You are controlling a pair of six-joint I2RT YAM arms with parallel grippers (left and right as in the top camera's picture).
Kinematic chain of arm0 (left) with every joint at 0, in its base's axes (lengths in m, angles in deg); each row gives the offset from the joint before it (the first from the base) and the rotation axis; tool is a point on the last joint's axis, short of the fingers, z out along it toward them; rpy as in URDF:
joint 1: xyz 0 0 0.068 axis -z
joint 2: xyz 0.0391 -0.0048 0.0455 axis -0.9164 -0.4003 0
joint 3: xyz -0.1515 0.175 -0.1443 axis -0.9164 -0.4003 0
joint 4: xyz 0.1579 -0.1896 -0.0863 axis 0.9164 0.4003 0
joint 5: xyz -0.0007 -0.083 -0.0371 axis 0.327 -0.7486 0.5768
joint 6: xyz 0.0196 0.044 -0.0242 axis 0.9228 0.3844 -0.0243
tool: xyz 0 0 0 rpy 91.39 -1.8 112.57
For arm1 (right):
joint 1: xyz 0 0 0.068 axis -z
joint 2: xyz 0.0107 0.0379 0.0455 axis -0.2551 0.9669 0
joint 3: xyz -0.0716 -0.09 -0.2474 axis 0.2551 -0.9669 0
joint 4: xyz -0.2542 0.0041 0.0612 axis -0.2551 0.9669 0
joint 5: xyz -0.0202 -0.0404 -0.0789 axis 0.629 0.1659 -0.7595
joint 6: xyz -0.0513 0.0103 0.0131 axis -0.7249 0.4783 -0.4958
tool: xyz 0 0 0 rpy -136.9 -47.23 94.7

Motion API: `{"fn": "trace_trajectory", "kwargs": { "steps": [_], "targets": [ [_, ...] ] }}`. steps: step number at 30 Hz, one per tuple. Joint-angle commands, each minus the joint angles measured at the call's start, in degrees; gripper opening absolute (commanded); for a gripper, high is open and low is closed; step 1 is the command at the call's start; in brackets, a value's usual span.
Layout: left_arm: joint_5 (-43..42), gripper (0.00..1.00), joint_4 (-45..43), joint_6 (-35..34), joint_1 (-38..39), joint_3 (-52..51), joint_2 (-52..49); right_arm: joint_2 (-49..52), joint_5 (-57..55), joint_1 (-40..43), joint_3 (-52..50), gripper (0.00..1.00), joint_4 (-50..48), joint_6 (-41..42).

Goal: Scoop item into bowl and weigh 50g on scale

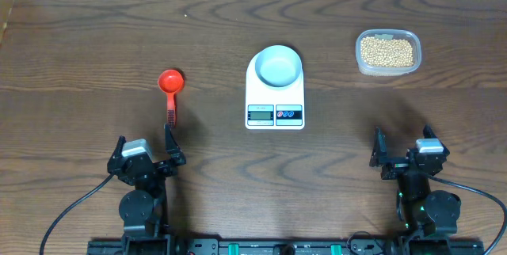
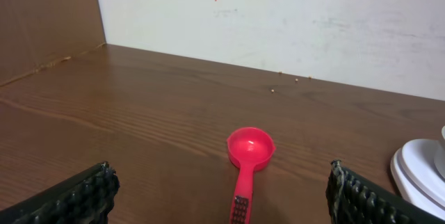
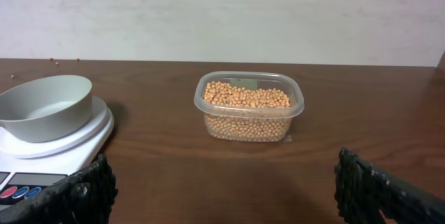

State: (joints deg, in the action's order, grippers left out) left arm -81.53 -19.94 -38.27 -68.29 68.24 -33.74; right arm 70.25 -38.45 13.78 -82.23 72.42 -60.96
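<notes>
I move my left gripper to the red scoop next and close it on the scoop's rim (image 1: pixel 160 83) (image 2: pixel 229 143), on the side facing away from the white scale.
The grey bowl (image 1: pixel 279 66) (image 3: pixel 44 106) sits on the white scale (image 1: pixel 275 106) (image 3: pixel 42 170) at the table's centre. Tan beans, the item (image 1: pixel 386 51) (image 3: pixel 248 99), fill a clear plastic tub (image 1: pixel 387 66) (image 3: pixel 248 128) at the back right. A red scoop (image 1: pixel 170 85) (image 2: pixel 249 153) lies left of the scale, handle toward the front. My left gripper (image 1: pixel 144 150) (image 2: pixel 222 206) stands open just short of the scoop's handle. My right gripper (image 1: pixel 404 149) (image 3: pixel 222 196) stands open near the front right, empty, with the tub straight ahead.
A few stray beans (image 2: pixel 288 80) lie near the back wall. A brown side panel (image 2: pixel 42 22) borders the table at the far left. The scale's edge (image 2: pixel 421 172) shows at the right of the left wrist view.
</notes>
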Motion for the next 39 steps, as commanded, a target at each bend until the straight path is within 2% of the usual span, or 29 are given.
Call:
{"fn": "trace_trajectory", "kwargs": {
  "steps": [1,6,10,20,25,30,39],
  "targets": [
    [-1.64,0.98,1.2,0.52,-0.35,-1.07,0.33,-0.37,-0.26,-0.22,-0.09,0.99,0.24,-0.63],
    [-7.61,0.98,0.13,0.52,-0.35,0.09,-0.76,-0.37,-0.26,-0.22,-0.09,0.99,0.24,-0.63],
    [-7.67,0.98,0.2,0.52,-0.35,3.41,-4.46,-0.37,-0.26,-0.22,-0.09,0.99,0.24,-0.63],
    [-8.07,0.98,2.4,0.55,-0.35,19.98,-25.77,-0.37,-0.26,-0.22,-0.09,0.99,0.24,-0.63],
    [-11.32,0.98,5.03,0.76,-0.35,29.2,-36.81,-0.37,-0.26,-0.22,-0.09,0.99,0.24,-0.63],
    [-14.38,0.98,12.04,0.81,-0.35,40.02,-46.82,-0.37,-0.24,-0.22,-0.09,0.99,0.24,-0.63],
    [-15.93,0.98,32.57,1.75,-0.37,64.15,-64.78,-0.37,-0.26,-0.22,-0.09,0.99,0.24,-0.63]
  ]
}}
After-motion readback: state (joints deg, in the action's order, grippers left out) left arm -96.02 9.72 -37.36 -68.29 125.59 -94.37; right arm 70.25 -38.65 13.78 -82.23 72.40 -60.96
